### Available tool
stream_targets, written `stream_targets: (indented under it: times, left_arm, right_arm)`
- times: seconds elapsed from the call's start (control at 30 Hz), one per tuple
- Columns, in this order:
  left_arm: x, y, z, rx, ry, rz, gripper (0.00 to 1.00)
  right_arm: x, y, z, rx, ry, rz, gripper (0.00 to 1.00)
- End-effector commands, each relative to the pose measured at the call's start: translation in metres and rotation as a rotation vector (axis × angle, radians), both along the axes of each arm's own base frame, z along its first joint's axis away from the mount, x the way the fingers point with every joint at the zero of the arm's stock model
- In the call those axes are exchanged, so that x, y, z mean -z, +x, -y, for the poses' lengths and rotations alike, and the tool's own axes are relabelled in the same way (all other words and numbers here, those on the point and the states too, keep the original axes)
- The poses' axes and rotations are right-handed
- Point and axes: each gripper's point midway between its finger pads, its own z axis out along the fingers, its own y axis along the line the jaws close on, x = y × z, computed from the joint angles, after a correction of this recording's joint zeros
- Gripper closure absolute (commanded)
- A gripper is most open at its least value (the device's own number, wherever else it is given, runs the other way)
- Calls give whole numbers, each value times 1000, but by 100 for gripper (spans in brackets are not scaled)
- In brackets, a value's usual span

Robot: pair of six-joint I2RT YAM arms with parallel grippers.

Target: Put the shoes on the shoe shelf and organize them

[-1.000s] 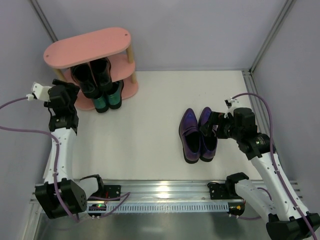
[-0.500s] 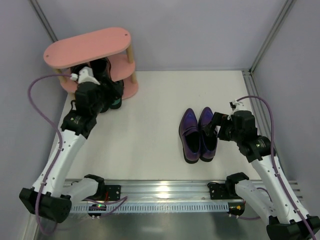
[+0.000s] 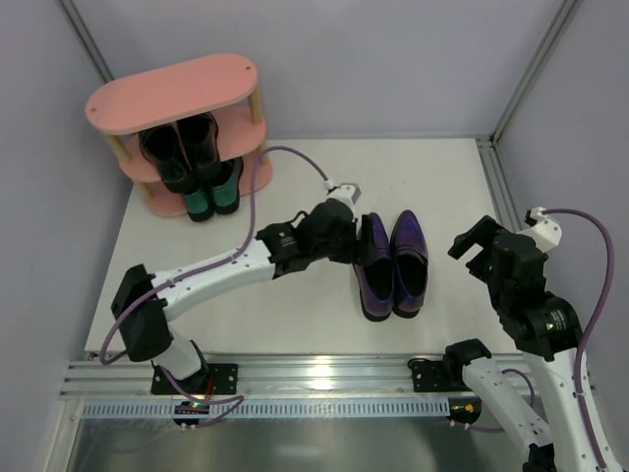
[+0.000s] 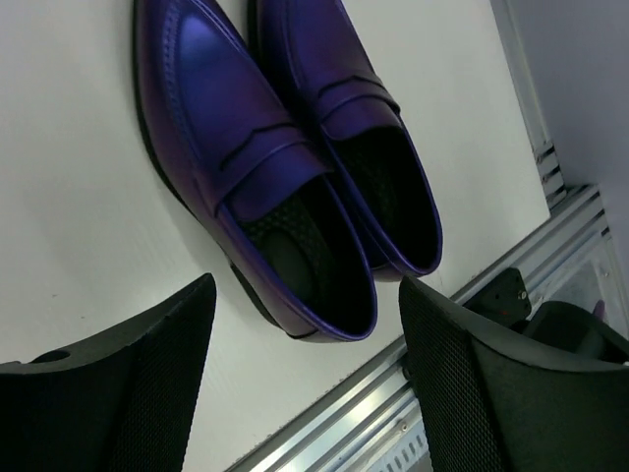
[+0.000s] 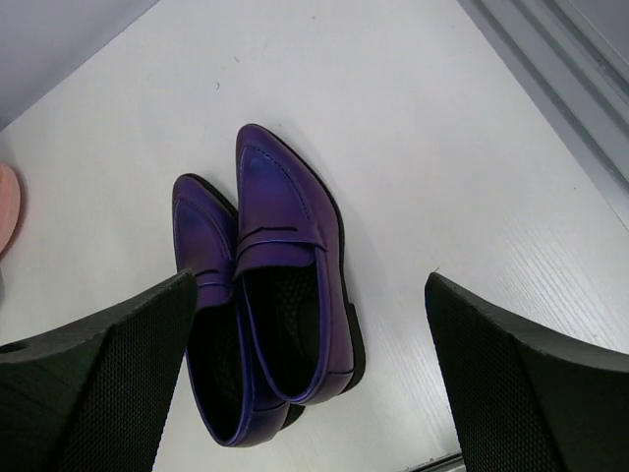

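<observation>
The purple pair's touching inner sides (image 3: 394,282) (image 4: 360,234), between the foot openings, will be gripped by my left gripper, because that holds both shoes together.
The pink shoe shelf (image 3: 172,93) stands at the far left corner. A black pair (image 3: 182,146) sits on its middle tier and a teal-green pair (image 3: 212,195) on its bottom tier. The purple pair (image 3: 391,264) lies side by side on the white table, toes pointing away from the arm bases. My left gripper (image 3: 356,244) is open and empty, above the left purple shoe's heel end; in the left wrist view (image 4: 310,334) the pair (image 4: 246,147) lies just ahead of it. My right gripper (image 3: 472,251) is open and empty, to the right of the pair (image 5: 290,246).
A metal rail (image 3: 324,374) runs along the near table edge and shows in the left wrist view (image 4: 393,433). Grey walls close the cell; a frame strip (image 3: 491,177) runs along the right side. The left arm stretches across the table's middle.
My left arm swung from the shelf across the table to the purple pair. My right gripper drew back to the right, away from the purple shoes.
</observation>
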Motion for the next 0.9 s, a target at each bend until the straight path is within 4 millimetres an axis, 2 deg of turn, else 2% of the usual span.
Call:
stream_targets:
  times: [0.0,0.03,0.1,0.13,0.17,0.3,0.37,0.43,0.47,0.5,0.6,0.7,0.83,0.87]
  left_arm:
    - [-10,-11,44,56,-22,16,27]
    - [14,-11,55,63,31,-9,27]
    - [27,-16,67,85,74,-20,28]
    - [27,-22,75,100,96,-19,29]
    - [43,-23,79,98,137,-29,29]
    - [59,-24,86,77,183,-38,30]
    - [61,-27,95,102,167,-47,30]
    - [76,-33,105,131,193,-64,30]
    - [73,-33,111,139,191,-60,30]
    - [92,-37,113,151,233,-84,31]
    - [102,-39,123,167,236,-87,31]
    - [108,-36,128,158,242,-74,31]
    - [130,-32,118,134,347,-91,31]
    - [133,-32,118,133,357,-95,35]
  right_arm:
    - [-3,-6,16,96,-25,-11,3]
    - [-1,-8,16,96,-23,-15,3]
    - [0,-11,17,94,-22,-11,3]
    - [0,-12,17,94,-20,-6,2]
    - [-1,-12,18,94,-22,-4,3]
    - [-1,-16,18,86,-29,1,3]
    - [-1,-16,18,84,-28,7,3]
    - [2,-14,16,78,-23,4,3]
    - [2,-14,15,72,-21,5,3]
    - [3,-13,15,70,-19,6,3]
    - [4,-12,13,56,-20,5,3]
    - [3,-11,12,44,-28,5,3]
    - [3,-10,10,28,-33,9,3]
    - [3,-10,10,27,-33,7,3]
